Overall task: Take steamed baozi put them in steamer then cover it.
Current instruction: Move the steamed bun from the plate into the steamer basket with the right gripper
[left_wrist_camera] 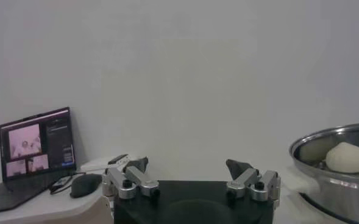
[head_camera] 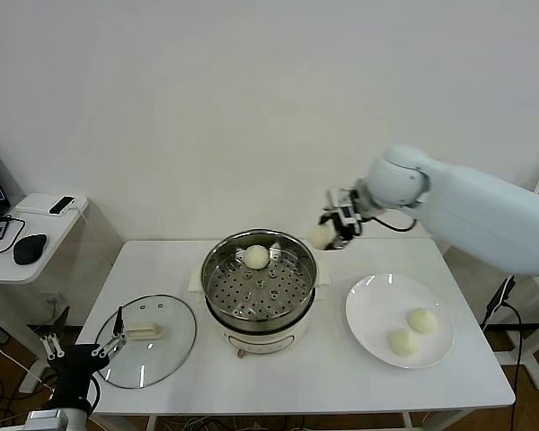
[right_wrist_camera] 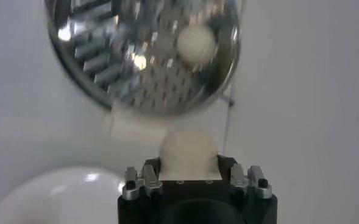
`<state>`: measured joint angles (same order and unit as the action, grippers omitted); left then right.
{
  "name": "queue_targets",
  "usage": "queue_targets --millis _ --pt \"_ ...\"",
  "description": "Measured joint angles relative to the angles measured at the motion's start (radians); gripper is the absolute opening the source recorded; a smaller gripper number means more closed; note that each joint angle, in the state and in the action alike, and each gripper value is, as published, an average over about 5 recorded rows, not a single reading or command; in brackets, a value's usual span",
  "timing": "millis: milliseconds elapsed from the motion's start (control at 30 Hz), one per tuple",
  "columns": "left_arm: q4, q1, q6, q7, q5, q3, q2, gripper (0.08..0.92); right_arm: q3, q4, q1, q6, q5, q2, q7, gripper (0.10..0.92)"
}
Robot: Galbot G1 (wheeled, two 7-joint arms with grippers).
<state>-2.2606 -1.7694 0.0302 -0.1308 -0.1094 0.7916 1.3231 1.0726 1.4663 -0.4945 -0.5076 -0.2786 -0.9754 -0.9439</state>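
Next, I put this baozi down on the perforated tray (head_camera: 226,275) between the first baozi and the cover-side rim with my right gripper.
The steel steamer (head_camera: 217,268) stands mid-table on its cream base, with one baozi (head_camera: 256,257) on the perforated tray at the back. My right gripper (head_camera: 328,235) is shut on a second baozi (head_camera: 322,236), held in the air just right of the steamer's far rim; the right wrist view shows it (right_wrist_camera: 188,152) between the jaws, with the steamer (right_wrist_camera: 94,67) beyond. Two more baozi (head_camera: 421,321) (head_camera: 402,342) lie on the white plate (head_camera: 368,310). The glass cover (head_camera: 175,350) lies flat at the front left. My left gripper (head_camera: 83,348) is open, parked high beside the cover.
A side table (head_camera: 45,235) at the left carries a mouse (head_camera: 30,248), a laptop and cables. The wall stands close behind the table. In the left wrist view the laptop (left_wrist_camera: 36,146) and the steamer's rim (left_wrist_camera: 325,137) show.
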Motion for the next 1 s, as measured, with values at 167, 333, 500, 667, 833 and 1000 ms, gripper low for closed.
queue_targets --millis 167,333,500,667,833,1000 --pt "0.002 0.001 0.0 0.0 -0.002 0.006 0.01 0.823 0.013 -0.062 0.018 -0.036 -0.061 -0.12 0.029 0.6" --pt "0.002 0.007 0.0 0.0 -0.003 0.005 0.017 0.823 0.025 -0.137 0.055 -0.066 -0.084 -0.224 0.044 0.602" --pt "0.002 0.011 0.0 0.0 -0.007 0.007 0.018 0.823 0.032 -0.208 0.093 -0.085 -0.086 -0.306 0.056 0.602" --pt "0.003 0.015 0.0 0.0 -0.011 0.01 0.015 0.823 0.036 -0.268 0.125 -0.095 -0.084 -0.367 0.067 0.602" --pt "0.007 0.02 0.0 0.0 -0.017 0.015 0.011 0.823 0.041 -0.313 0.144 -0.1 -0.08 -0.41 0.074 0.602" --pt "0.012 0.023 -0.002 0.0 -0.021 0.019 0.009 0.823 0.043 -0.35 0.162 -0.1 -0.064 -0.443 0.074 0.629"
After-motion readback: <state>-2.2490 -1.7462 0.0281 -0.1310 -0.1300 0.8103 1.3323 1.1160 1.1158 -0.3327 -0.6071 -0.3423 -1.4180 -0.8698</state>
